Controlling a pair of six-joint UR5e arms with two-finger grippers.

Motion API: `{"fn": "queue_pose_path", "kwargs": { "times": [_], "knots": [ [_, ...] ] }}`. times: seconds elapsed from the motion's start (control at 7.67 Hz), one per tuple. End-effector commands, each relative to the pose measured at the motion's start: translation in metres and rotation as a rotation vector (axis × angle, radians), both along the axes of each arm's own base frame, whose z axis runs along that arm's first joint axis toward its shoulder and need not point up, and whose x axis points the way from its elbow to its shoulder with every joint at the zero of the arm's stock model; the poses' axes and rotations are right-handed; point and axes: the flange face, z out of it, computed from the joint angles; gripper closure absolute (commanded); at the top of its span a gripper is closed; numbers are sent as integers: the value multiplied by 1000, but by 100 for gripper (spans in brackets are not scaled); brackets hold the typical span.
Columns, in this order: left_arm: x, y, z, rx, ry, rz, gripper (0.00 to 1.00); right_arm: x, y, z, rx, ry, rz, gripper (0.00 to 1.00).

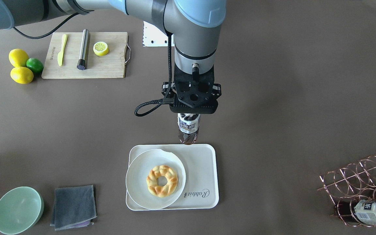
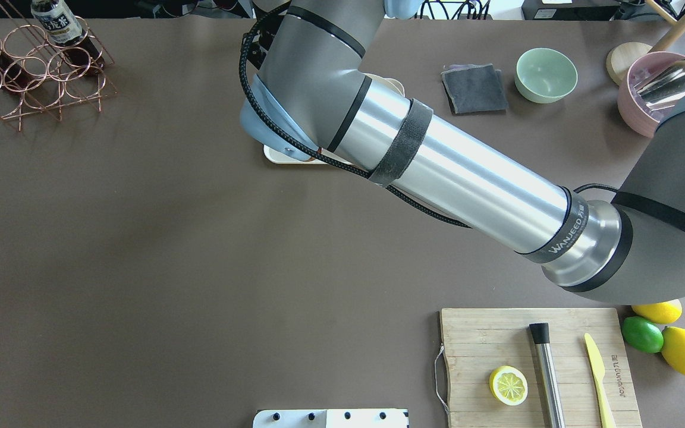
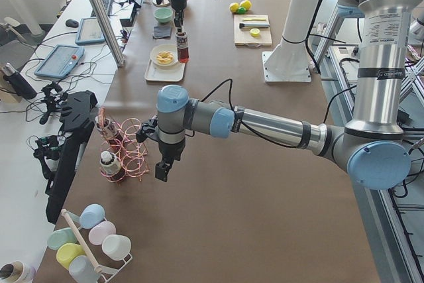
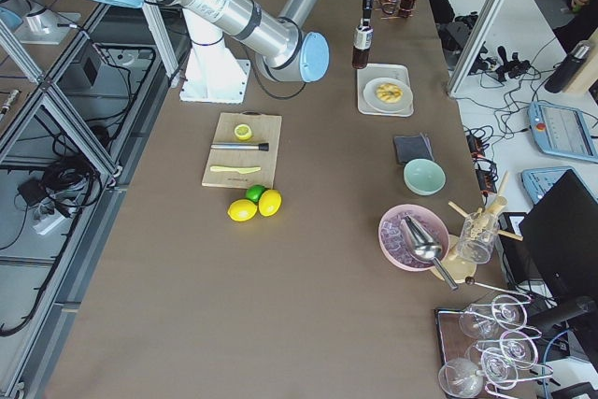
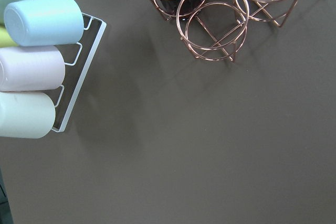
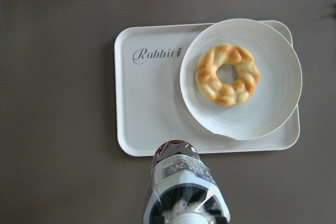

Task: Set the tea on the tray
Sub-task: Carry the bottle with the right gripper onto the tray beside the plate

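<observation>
The robot's right gripper will set the tea down on the tray's bare part (image 1: pixel 197 173) (image 6: pixel 156 93) between the white plate and the tray's rim. The tea now hovers over the tray's rim.
The tea (image 1: pixel 188 132) is a small clear bottle of dark drink with a white-and-blue label. It hangs upright in my right gripper (image 1: pixel 189 114), which is shut on its top. Its base hovers over the robot-side rim of the tray (image 1: pixel 204 169), a cream rectangle with grey "Rabbit" script. In the right wrist view the tea (image 6: pixel 181 182) sits just outside the bare part of the tray (image 6: pixel 147 108). A round white plate (image 1: pixel 142 169) with a ring pastry (image 1: pixel 162 180) fills the tray's other half. My left gripper (image 3: pixel 162 170) hangs beside the copper rack (image 3: pixel 126 154); I cannot tell its state.
A copper wire rack (image 1: pixel 361 186) holds two other bottles. A wooden board (image 1: pixel 86 55) carries a knife, a metal rod and a lemon half, with lemons and a lime (image 1: pixel 20 67) beside it. A green bowl (image 1: pixel 18 210) and grey cloth (image 1: pixel 73 206) lie near the tray.
</observation>
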Motion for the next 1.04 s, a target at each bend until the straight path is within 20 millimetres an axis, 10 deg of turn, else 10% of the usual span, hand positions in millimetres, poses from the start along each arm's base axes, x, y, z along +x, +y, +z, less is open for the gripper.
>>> {"fn": "queue_pose_path", "kwargs": {
  "times": [0.0, 0.52, 0.91],
  "knots": [
    [-40, 7, 63, -20, 47, 77, 2, -15, -21, 11, 21, -24, 8, 100],
    [-59, 10, 78, -84, 108, -3, 2, -35, -78, -29, -10, 9, 34, 100],
    [-63, 11, 78, -83, 108, -10, 2, -54, -111, 13, -2, 15, 32, 100]
  ]
}}
